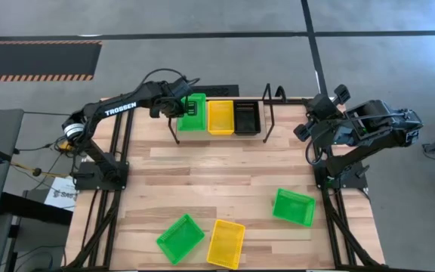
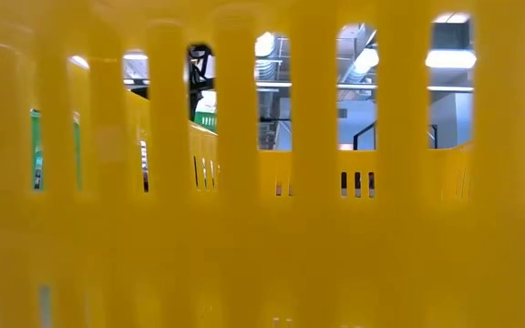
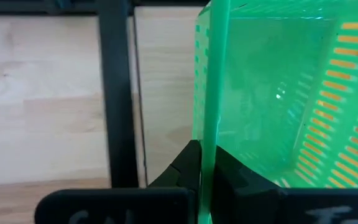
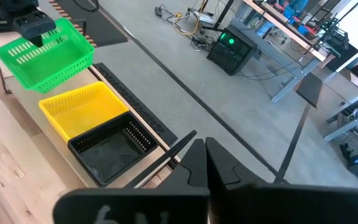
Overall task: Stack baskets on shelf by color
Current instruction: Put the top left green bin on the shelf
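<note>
The green basket sits at a slant next to the yellow basket, and my left gripper is on the green basket's outer side. Next, I put it down and grip its front side (image 1: 192, 129).
The black wire shelf (image 1: 269, 113) stands at the table's far edge. On it a yellow basket (image 1: 220, 117) sits in the middle and a black basket (image 1: 246, 117) at the right. Over the shelf's left end my left gripper (image 1: 180, 106) is shut on a green basket (image 4: 45, 56). My right gripper (image 4: 205, 163) is shut on nothing, raised at the table's right side. Near the front edge lie a green basket (image 1: 180, 238), a yellow basket (image 1: 226, 243) and, further right, another green one (image 1: 293, 207), each flat on its bottom. My left gripper pinches the green basket's left side wall (image 3: 207, 118) at its rim, one finger inside the basket and one outside. The fingers slant down from the table's left. The basket is tilted and sits higher than the yellow one beside it; whether it touches the shelf I cannot tell.
The front yellow basket (image 2: 262, 228) stands right before the low camera and blocks almost all of that view. Bare wood lies between the shelf and the three front baskets. Beyond the far edge are grey floor, cables and desks (image 4: 272, 37).
</note>
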Controlling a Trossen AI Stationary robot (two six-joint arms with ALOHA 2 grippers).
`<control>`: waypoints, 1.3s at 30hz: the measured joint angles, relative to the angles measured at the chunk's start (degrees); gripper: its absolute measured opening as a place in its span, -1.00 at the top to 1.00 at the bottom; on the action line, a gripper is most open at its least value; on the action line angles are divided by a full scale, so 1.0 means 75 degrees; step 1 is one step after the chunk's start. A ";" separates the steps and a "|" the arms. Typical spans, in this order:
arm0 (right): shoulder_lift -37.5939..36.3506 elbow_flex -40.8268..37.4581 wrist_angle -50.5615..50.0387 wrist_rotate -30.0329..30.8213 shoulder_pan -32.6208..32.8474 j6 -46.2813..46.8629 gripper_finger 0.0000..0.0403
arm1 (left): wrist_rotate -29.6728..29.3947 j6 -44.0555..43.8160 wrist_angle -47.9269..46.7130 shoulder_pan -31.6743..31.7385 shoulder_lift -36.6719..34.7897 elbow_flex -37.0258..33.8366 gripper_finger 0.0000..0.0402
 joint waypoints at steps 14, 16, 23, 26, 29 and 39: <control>0.0003 0.0000 0.0000 0.0002 0.0000 0.0006 0.99 | 0.0017 0.0056 0.0485 -0.0038 -0.0012 -0.0326 1.00; 0.0003 0.0000 -0.0002 0.0002 0.0000 0.0006 0.99 | 0.0016 0.0064 0.0504 -0.0038 -0.0012 -0.0352 1.00; 0.0003 0.0000 -0.0002 0.0002 0.0000 0.0006 0.99 | 0.0019 0.0294 0.0488 -0.0040 -0.0012 -0.0401 0.98; 0.0003 0.0000 -0.0002 0.0002 0.0001 0.0006 0.99 | 0.0010 0.0335 0.0493 -0.0041 -0.0012 -0.0401 0.90; 0.0003 0.0000 -0.0002 0.0002 0.0002 0.0006 0.99 | -0.0013 0.0341 0.0519 -0.0044 -0.0012 -0.0401 0.78; 0.0005 0.0000 0.0000 -0.0093 0.0002 0.0023 0.99 | -0.0072 0.0392 0.1081 -0.0044 -0.0012 -0.0401 0.52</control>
